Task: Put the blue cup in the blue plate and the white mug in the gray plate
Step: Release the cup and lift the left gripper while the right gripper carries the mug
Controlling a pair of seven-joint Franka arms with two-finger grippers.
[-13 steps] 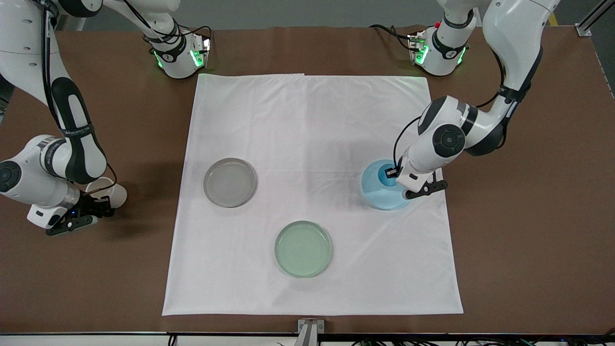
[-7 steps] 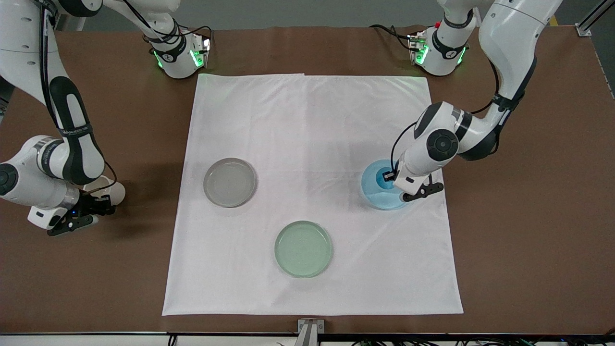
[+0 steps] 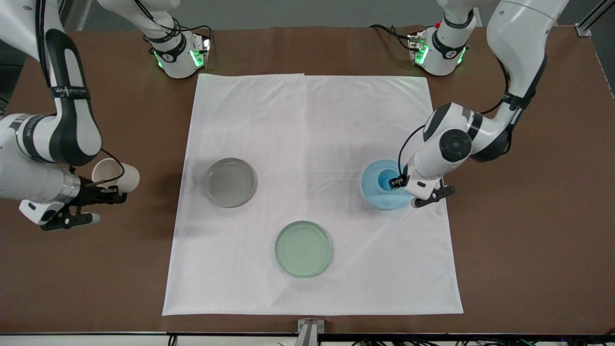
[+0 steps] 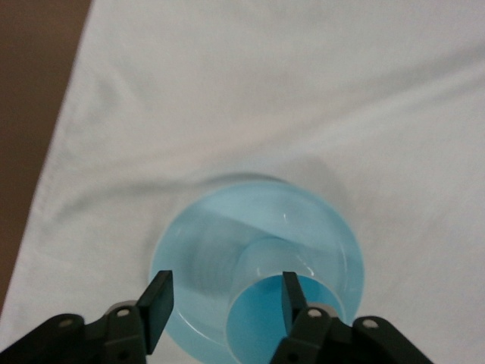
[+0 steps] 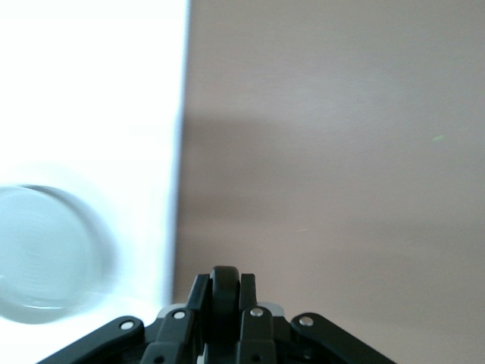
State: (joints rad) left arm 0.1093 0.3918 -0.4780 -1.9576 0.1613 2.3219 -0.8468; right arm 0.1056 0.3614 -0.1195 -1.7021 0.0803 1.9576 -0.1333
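The white mug, now held tilted above the brown table, will be let go by my right gripper in the middle of the gray plate (image 3: 231, 184) (image 5: 47, 254) on the white cloth.
The blue cup (image 3: 384, 178) stands upright in the blue plate (image 3: 377, 198) on the white cloth, toward the left arm's end. My left gripper (image 3: 397, 182) is open just over it. In the left wrist view (image 4: 224, 300) one finger (image 4: 292, 292) sits over the cup's (image 4: 261, 326) inside, the other over the plate (image 4: 197, 250). My right gripper (image 3: 111, 194) is shut on the dark handle (image 5: 226, 292) of the white mug (image 3: 116, 175), holding it tilted above the brown table. The gray plate (image 3: 229, 182) lies empty on the cloth and shows in the right wrist view (image 5: 45, 254).
A pale green plate (image 3: 303, 248) lies empty on the white cloth (image 3: 307, 120), nearer the front camera than the other plates. Brown table (image 3: 528, 240) surrounds the cloth. The cloth's edge (image 5: 182, 152) runs between the mug and the gray plate.
My right gripper has lifted the white mug off the table and carried it a little toward the cloth. My left gripper has shifted slightly over the blue plate.
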